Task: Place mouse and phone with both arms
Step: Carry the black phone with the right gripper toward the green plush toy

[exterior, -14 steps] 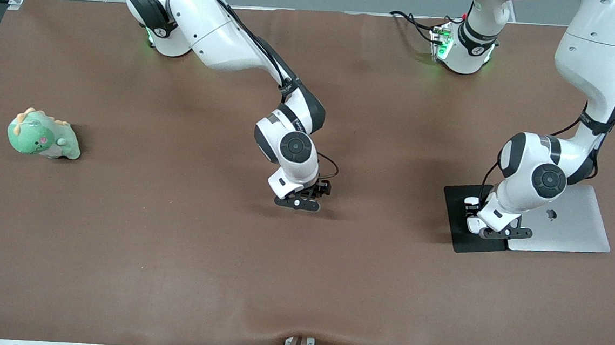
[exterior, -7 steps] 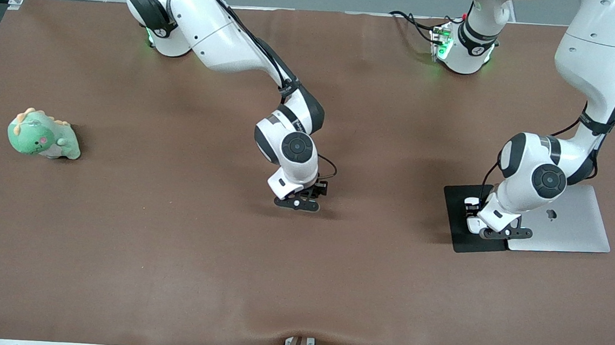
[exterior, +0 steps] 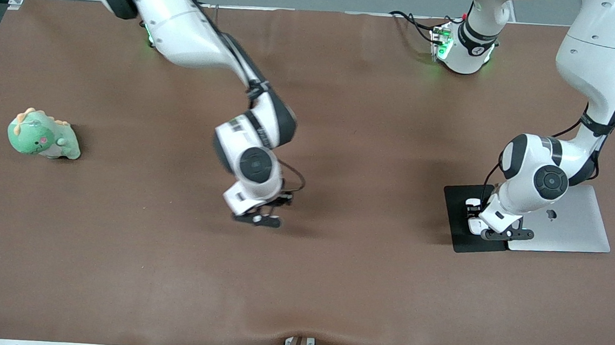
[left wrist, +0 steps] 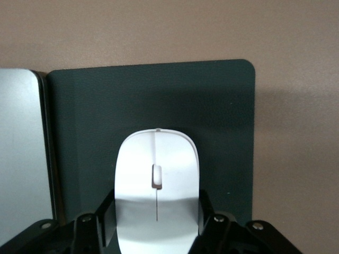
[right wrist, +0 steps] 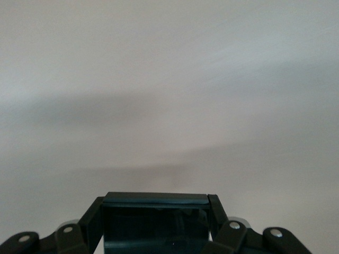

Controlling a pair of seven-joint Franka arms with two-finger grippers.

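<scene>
My right gripper will set the black phone down on the table point(exterior: 97, 170) next to the green dinosaur toy, toward the dark pad.
The white mouse point(left wrist: 157, 174) sits between the fingers of my left gripper point(left wrist: 157, 211), which is shut on its sides. It is over the dark pad point(left wrist: 212, 106); I cannot tell if it touches the pad. In the front view the left gripper point(exterior: 498, 233) hangs over that pad point(exterior: 456, 231), toward the left arm's end of the table. My right gripper point(right wrist: 156, 211) is shut on the black phone point(right wrist: 156, 222), gripping its two edges. In the front view the right gripper point(exterior: 258, 219) is over bare table near the middle, and the phone is hidden under it.
A closed silver laptop point(exterior: 569, 223) lies beside the pad, toward the left arm's end of the table. A green dinosaur toy point(exterior: 44, 135) stands at the right arm's end. The brown table cover point(exterior: 300, 280) has a wrinkle at its front edge.
The right arm has swung toward the right arm's end of the table, carrying its gripper and the phone with it. The left arm has barely moved.
</scene>
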